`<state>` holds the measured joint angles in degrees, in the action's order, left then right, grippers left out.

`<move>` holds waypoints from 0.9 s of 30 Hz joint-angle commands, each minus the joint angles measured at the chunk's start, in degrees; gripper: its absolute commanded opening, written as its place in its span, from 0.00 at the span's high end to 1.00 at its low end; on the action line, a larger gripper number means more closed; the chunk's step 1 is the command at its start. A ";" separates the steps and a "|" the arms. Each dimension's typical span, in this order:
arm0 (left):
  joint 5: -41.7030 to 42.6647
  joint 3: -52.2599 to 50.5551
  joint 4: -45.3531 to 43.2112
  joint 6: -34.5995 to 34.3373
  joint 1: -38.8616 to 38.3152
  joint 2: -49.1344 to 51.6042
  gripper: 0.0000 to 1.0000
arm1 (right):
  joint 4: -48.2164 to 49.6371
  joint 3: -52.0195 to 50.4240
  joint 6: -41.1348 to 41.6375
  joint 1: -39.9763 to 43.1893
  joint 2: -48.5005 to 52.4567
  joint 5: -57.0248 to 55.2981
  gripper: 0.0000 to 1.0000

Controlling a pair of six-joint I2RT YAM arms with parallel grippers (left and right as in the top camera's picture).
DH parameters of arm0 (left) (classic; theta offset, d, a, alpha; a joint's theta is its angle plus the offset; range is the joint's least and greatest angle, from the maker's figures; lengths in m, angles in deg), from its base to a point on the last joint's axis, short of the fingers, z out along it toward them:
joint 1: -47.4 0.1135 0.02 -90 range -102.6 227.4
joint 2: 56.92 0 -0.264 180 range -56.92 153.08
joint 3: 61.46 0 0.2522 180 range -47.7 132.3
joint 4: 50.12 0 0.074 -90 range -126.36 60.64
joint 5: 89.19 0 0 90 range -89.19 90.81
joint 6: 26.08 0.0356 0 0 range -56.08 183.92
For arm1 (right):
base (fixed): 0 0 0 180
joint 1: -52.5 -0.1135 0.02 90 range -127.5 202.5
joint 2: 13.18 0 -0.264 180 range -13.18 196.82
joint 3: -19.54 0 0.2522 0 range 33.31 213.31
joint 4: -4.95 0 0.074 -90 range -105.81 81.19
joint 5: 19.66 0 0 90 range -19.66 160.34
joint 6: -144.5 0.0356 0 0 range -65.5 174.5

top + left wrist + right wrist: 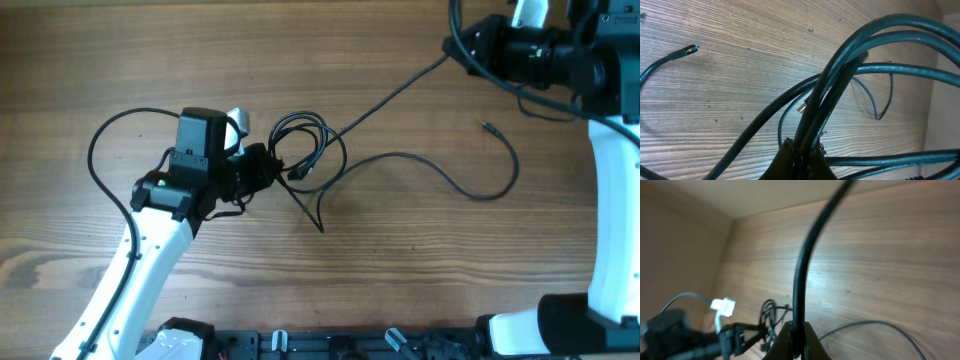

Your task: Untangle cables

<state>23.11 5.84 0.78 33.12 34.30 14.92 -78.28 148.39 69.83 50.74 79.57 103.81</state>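
Observation:
My right gripper needs to take those loops (304, 118) and pull them, since the cable loops bunch at my left gripper while the strand of cable to my right gripper runs straight.
The cables (305, 160) lie as a tangle of thin black loops at the table's middle. My left gripper (262, 170) is shut on the tangle's left side; in the left wrist view several cords (840, 75) rise from between its fingers (790, 160). One strand (395, 92) runs from the tangle up to my right gripper (452, 52), which is shut on it. Seen from the right wrist, that cord (805, 265) stands clamped between the fingers (812, 342). Another cable (470, 190) curves off to the right and ends in a small plug (485, 126).
The left arm's own thicker cable (98, 150) loops out to the left of its wrist. A loose plug end (690, 48) lies on the wood in the left wrist view. The right arm's white link (610, 230) stands along the right edge.

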 commanded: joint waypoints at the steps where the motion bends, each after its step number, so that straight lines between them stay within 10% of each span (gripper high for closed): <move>1: -9.11 -2.54 2.36 0.33 1.14 1.49 0.96 | -0.87 1.42 3.02 2.08 3.87 -11.39 0.96; 3: -9.11 -2.54 1.84 0.33 1.11 1.46 0.96 | -3.04 1.42 2.69 1.42 6.47 -11.39 0.94; 6: -7.93 -2.51 -0.76 1.53 1.11 1.40 0.96 | -5.01 1.42 -2.47 -0.22 9.57 -7.91 0.59; 10: -0.83 -2.51 -6.60 6.91 1.11 0.35 0.96 | -4.61 1.70 -14.97 -3.50 9.53 2.45 0.41; 16: 3.72 -2.51 -10.91 9.57 1.14 -1.36 0.96 | -5.05 1.42 -19.04 -13.44 9.49 0.24 0.40; 27: 0.15 -2.51 -10.84 -1.44 4.37 -1.40 0.96 | -4.66 -1.97 1.86 -26.71 13.55 -14.36 0.55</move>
<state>23.81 3.24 -9.60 34.80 38.10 14.63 -83.14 147.67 65.52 25.91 90.50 93.13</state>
